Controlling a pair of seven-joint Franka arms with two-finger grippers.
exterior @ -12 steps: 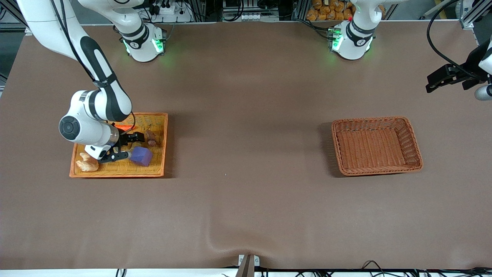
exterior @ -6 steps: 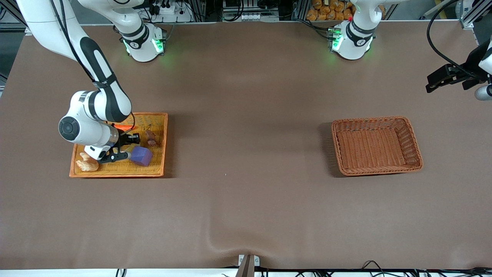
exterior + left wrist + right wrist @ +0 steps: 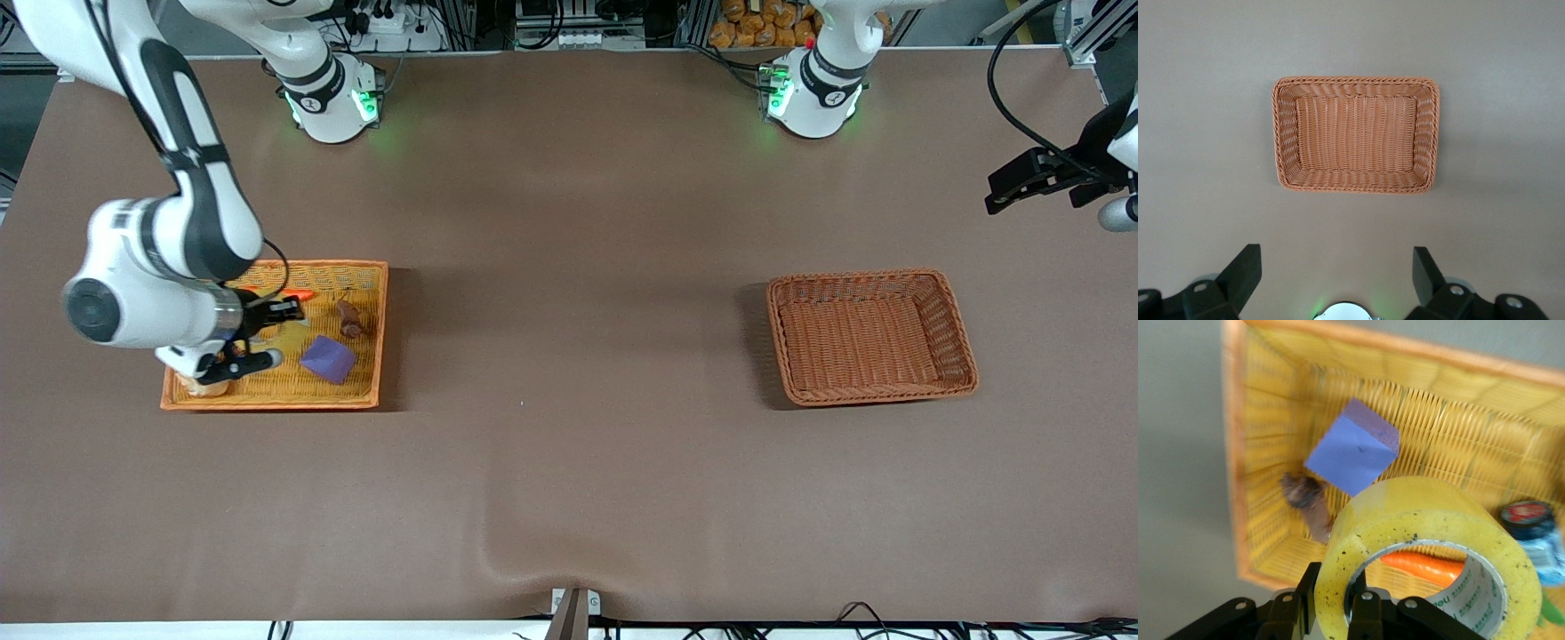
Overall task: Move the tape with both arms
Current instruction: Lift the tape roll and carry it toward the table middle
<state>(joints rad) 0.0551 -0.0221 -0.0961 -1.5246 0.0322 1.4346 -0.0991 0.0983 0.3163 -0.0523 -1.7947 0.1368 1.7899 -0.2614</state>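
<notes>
I will use my right gripper to release the yellow tape roll on the bare table midway (image 3: 581, 314) between the orange tray and the brown wicker basket.
My right gripper (image 3: 271, 336) is up over the orange tray (image 3: 373, 333) at the right arm's end of the table. It is shut on the wall of the yellow tape roll (image 3: 1431, 540), one finger outside the ring and one inside its grey-white core; the gripper (image 3: 1335, 610) holds the roll clear of the tray floor. In the front view the wrist mostly hides the tape. My left gripper (image 3: 1022, 182) waits open and empty high over the table at the left arm's end; in the left wrist view its gripper (image 3: 1336, 273) has nothing between the fingers.
The tray (image 3: 1238, 453) holds a purple cube (image 3: 327, 359), a carrot (image 3: 1421, 567), a brown lump (image 3: 349, 318), a tan toy (image 3: 204, 384) and a capped bottle (image 3: 1531, 520). A brown wicker basket (image 3: 871, 336) stands toward the left arm's end, seen too in the left wrist view (image 3: 1281, 133).
My right arm has risen and swung toward the right arm's end of the table with the tape in its jaws. The purple cube shifted slightly. The left arm has not moved.
</notes>
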